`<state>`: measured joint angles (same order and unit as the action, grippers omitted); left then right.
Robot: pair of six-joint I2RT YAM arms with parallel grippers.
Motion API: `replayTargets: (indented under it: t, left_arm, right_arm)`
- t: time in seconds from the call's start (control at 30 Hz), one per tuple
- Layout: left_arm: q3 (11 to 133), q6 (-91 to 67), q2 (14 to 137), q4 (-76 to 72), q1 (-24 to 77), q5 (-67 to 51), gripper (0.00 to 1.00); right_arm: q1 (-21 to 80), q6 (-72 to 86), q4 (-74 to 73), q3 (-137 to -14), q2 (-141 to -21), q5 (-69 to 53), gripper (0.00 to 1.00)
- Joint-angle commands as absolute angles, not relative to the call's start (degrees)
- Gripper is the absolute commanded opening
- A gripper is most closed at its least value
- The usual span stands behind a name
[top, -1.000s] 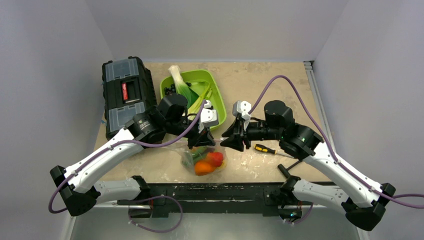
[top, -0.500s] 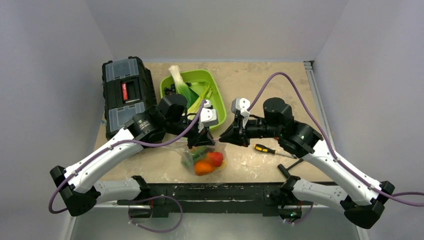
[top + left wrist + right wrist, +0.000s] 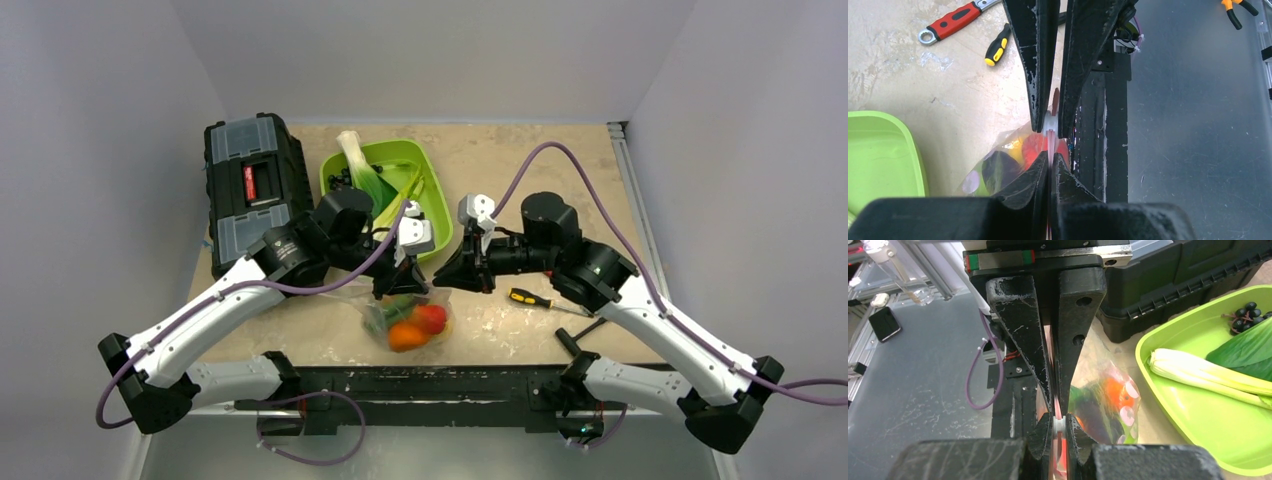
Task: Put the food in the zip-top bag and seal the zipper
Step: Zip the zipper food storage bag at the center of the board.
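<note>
The white slider is up against the fingers of my left gripper, so next my right gripper pinches the zipper (image 3: 1055, 97) behind it before my left gripper pulls the slider.
The zip-top bag (image 3: 408, 322) hangs near the table's front edge, with red, orange and green food (image 3: 412, 325) inside. My left gripper (image 3: 400, 285) is shut on its pink zipper (image 3: 1049, 145). In the left wrist view my left gripper (image 3: 1049, 161) pinches the strip, with the bag (image 3: 993, 170) below it. My right gripper (image 3: 450, 278) is right beside it, shut on the zipper's white slider (image 3: 1059, 424). In the right wrist view my right gripper (image 3: 1059, 422) faces the left gripper's fingers (image 3: 1020, 340), and the bag (image 3: 1108, 400) bulges to the right.
A green tray (image 3: 325, 170) holding a leek (image 3: 355, 160) and leaves stands behind the grippers. A black toolbox (image 3: 250, 185) is at the left. A yellow-black screwdriver (image 3: 530, 298) lies to the right, and a red wrench (image 3: 953, 22) lies near it.
My right gripper has moved left along the zipper until it is close against my left gripper. The left gripper and the bag have barely moved.
</note>
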<state>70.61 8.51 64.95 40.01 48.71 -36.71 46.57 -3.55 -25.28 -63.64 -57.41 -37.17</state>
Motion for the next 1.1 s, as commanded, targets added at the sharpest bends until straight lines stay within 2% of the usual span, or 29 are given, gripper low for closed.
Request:
replayTargets:
  t: [0.0,0.4,0.43,0.5,0.6,0.67,0.8,0.87,1.0,1.07]
  left_arm:
    - [71.98,8.01,63.43,36.16,48.67,-40.24,0.00]
    - [71.28,7.59,62.01,34.82,48.54,-41.12,0.00]
    - [71.27,7.57,61.97,34.83,48.55,-41.05,0.00]
    - [71.28,7.58,61.92,34.88,48.52,-40.98,0.00]
    - [71.28,7.67,61.96,34.96,48.52,-41.02,0.00]
    - [71.24,7.73,62.09,35.06,48.52,-40.89,0.00]
    - [71.36,7.96,62.52,35.31,48.52,-40.70,0.00]
    - [71.53,7.91,62.92,35.60,48.52,-40.69,0.00]
    - [71.63,7.83,63.44,35.79,48.53,-40.78,0.00]
    - [71.63,7.83,63.56,35.81,48.52,-40.63,0.00]
  right_arm:
    - [47.01,-1.08,-17.31,-63.11,-58.02,-39.53,0.00]
    - [47.44,6.03,-7.55,-60.30,-59.78,-45.26,0.00]
    - [47.39,6.44,-8.00,-60.16,-59.29,-45.63,0.04]
    - [47.37,6.86,-10.42,-60.07,-57.45,-42.42,0.23]
    - [47.37,6.53,-16.66,-60.57,-54.87,-36.79,0.39]
    - [47.36,5.45,-22.23,-61.88,-53.89,-33.95,0.47]
    - [47.37,2.75,-35.75,-66.51,-53.55,-27.45,0.56]
    - [47.38,1.06,-40.91,-69.21,-54.68,-25.03,0.55]
    - [47.64,0.41,-43.30,-72.23,-57.06,-24.48,0.46]
    - [47.64,-1.05,-43.34,-73.86,-58.67,-26.23,0.36]
